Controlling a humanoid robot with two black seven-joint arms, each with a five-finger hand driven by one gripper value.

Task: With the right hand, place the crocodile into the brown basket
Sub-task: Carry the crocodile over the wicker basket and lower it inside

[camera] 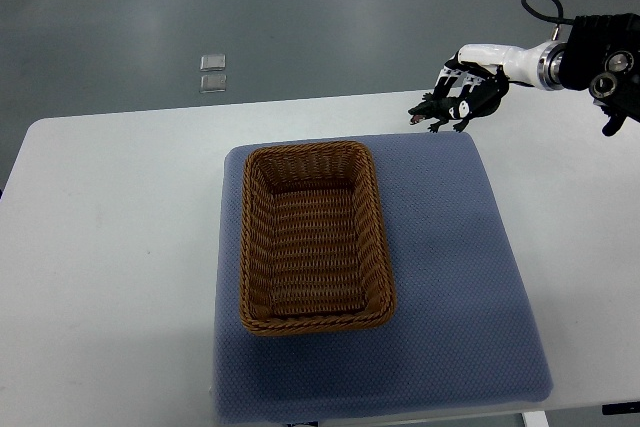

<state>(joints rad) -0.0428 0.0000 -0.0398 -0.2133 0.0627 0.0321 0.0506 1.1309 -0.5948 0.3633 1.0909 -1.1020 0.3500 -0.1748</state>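
I will use my right gripper to let the crocodile go on the far half of the brown basket's bottom (311, 218).
A dark toy crocodile (443, 108) hangs in the air above the table's far right part, snout pointing left. My right hand (468, 86) is shut on it, the arm reaching in from the right edge. The brown wicker basket (250, 247) stands on a blue mat, empty, to the lower left of the crocodile. The hand and toy are well apart from the basket, past its far right corner. No left arm shows.
The blue mat (450, 287) covers the middle of the white table (110, 247). Beyond the table's far edge is grey floor with two small square plates (212, 73).
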